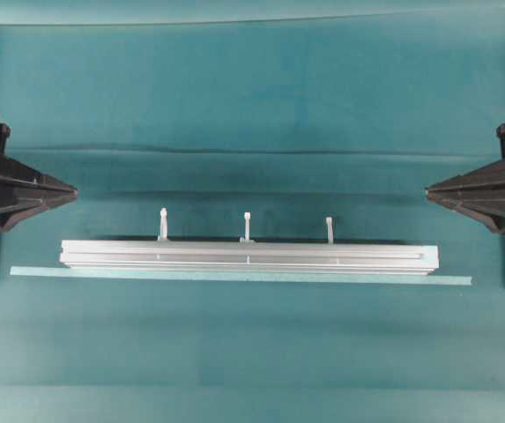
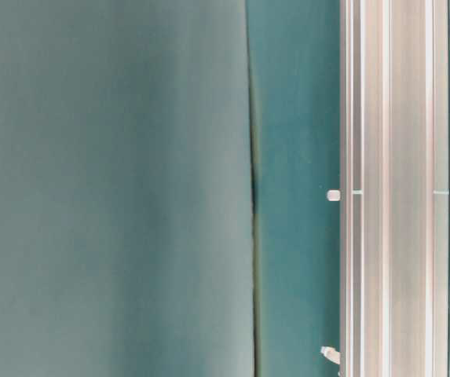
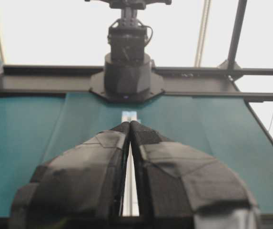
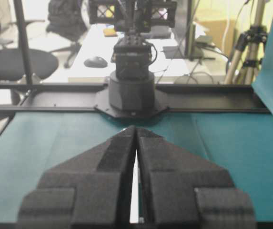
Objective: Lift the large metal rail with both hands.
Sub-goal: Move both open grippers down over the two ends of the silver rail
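Note:
My right gripper will close on the grooved section [image 1: 369,256] of the large metal rail between its nearest end and the nearest white zip-tie tail.
The large metal rail [image 1: 248,256] lies flat across the middle of the teal table, a long silver grooved bar with three white zip-tie tails on its far side. It fills the right of the table-level view as a pale grooved rail [image 2: 389,188]. My left gripper [image 1: 74,189] hovers at the left edge, shut, its tips touching, above and left of the rail's left end. Over at the right edge my right gripper [image 1: 428,189] is shut too, clear of the rail's right end. Between the left fingers [image 3: 98,167] a sliver of the rail [image 3: 129,115] shows. The right gripper [image 4: 135,128] holds nothing.
A thin pale tape strip [image 1: 234,276] runs along the rail's near side, longer than the rail. The teal cloth [image 1: 252,106] has creases behind the rail. Each wrist view faces the opposite arm's black base [image 3: 126,71] [image 4: 131,93].

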Robot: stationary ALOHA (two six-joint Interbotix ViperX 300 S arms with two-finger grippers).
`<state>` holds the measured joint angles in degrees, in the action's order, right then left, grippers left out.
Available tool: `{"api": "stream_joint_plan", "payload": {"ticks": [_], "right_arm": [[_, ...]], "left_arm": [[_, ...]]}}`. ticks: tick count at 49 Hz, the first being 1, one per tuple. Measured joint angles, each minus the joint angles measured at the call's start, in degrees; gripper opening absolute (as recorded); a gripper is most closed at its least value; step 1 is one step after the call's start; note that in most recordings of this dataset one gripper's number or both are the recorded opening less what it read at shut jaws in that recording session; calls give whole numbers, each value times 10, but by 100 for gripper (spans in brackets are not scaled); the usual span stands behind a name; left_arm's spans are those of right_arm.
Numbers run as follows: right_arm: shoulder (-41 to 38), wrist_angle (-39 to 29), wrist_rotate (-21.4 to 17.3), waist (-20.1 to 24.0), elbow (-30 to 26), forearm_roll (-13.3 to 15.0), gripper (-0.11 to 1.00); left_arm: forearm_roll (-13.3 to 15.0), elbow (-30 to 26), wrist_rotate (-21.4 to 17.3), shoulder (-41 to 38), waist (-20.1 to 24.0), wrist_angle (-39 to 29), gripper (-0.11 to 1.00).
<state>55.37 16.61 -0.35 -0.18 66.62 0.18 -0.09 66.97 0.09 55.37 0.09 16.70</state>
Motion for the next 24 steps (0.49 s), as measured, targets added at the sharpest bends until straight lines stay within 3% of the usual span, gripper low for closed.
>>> {"api": "stream_joint_plan", "payload": {"ticks": [3, 6, 9, 24], "right_arm": [[-1, -1, -1, 0, -2, -6, 10], [-4, -22, -8, 0, -8, -28, 1], [-8, -53, -16, 0, -17, -45, 0], [-39, -260, -50, -1, -85, -56, 0]], "left_arm": [[-2, -10, 4, -6, 0, -17, 11], [-4, -26, 9, -18, 0, -49, 3], [-5, -42, 9, -27, -1, -83, -2], [-6, -160, 43, -89, -13, -345, -2]]}}
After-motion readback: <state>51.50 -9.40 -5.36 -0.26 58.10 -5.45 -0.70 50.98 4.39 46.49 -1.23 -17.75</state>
